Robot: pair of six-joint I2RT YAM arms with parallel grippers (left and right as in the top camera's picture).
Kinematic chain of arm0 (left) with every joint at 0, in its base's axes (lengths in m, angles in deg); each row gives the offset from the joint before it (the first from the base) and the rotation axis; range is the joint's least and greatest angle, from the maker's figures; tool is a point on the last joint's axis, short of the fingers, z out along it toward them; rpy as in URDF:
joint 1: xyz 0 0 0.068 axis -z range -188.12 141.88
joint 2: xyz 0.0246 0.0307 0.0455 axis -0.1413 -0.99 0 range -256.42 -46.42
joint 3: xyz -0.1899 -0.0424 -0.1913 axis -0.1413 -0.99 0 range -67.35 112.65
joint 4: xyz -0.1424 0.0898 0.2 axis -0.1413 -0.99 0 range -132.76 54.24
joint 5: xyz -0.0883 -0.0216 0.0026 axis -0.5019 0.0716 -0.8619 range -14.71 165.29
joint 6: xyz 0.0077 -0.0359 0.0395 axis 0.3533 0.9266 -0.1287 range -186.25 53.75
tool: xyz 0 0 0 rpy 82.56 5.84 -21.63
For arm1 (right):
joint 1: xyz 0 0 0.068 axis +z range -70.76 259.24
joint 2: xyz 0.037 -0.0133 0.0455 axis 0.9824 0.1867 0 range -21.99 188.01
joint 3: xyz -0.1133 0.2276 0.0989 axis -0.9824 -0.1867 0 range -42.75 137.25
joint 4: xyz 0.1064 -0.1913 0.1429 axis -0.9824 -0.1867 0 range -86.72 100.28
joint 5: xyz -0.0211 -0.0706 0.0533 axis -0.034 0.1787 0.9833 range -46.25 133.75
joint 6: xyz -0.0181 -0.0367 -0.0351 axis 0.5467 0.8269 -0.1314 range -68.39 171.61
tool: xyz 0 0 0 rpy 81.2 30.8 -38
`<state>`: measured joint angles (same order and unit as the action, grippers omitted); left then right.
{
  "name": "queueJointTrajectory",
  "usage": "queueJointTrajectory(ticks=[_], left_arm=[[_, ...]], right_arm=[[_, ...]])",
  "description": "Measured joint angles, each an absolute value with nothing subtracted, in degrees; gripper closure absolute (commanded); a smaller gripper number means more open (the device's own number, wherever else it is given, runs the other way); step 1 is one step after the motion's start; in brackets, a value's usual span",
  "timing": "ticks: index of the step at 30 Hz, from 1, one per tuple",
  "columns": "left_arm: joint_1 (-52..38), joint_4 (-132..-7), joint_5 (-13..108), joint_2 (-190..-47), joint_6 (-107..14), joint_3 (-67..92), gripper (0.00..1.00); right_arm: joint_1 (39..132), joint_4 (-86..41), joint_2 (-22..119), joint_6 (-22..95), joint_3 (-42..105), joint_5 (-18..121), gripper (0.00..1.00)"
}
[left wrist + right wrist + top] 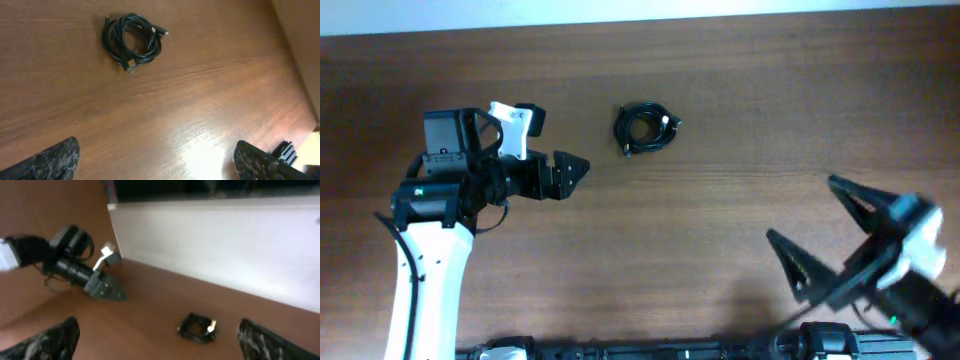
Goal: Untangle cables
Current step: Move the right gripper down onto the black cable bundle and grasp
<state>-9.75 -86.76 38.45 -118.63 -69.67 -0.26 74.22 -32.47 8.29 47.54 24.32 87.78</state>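
Note:
Next, I move my right gripper to the coiled strands (624, 129) (111, 44) of the black cable bundle at the far middle of the table and close it there.
The cables (645, 128) lie coiled in one small black bundle on the wooden table, at the far middle. The bundle also shows in the left wrist view (131, 41) with small plug ends sticking out, and in the right wrist view (199, 328) with a light-coloured tip. My left gripper (575, 170) is open and empty, to the left of the bundle and a little nearer, apart from it. My right gripper (807, 228) is open and empty, raised at the front right, far from the bundle.
The wooden table (740, 90) runs to a pale wall at its far edge (215, 240). The left arm (75, 267) shows in the right wrist view. A dark fixture lies along the table's front edge (660, 350).

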Motion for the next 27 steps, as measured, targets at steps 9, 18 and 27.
queueJointTrajectory(ticks=[9, 18, 27], left_arm=[[-9.8, -86.1, 40.4, -119.1, -69.7, -0.2, 0.01], [-9.8, -85.7, 42.0, -130.6, -68.8, -0.1, 0.01], [-9.8, -84.5, 42.3, -131.5, -68.6, -0.1, 0.01]], right_arm=[[84.8, -37.4, 46.6, 37.8, 37.9, 101.9, 0.02], [98.1, -53.7, 92.0, 32.5, 62.8, 62.9, 0.14], [99.8, -37.8, 105.4, 25.2, 63.5, 64.9, 0.43]])
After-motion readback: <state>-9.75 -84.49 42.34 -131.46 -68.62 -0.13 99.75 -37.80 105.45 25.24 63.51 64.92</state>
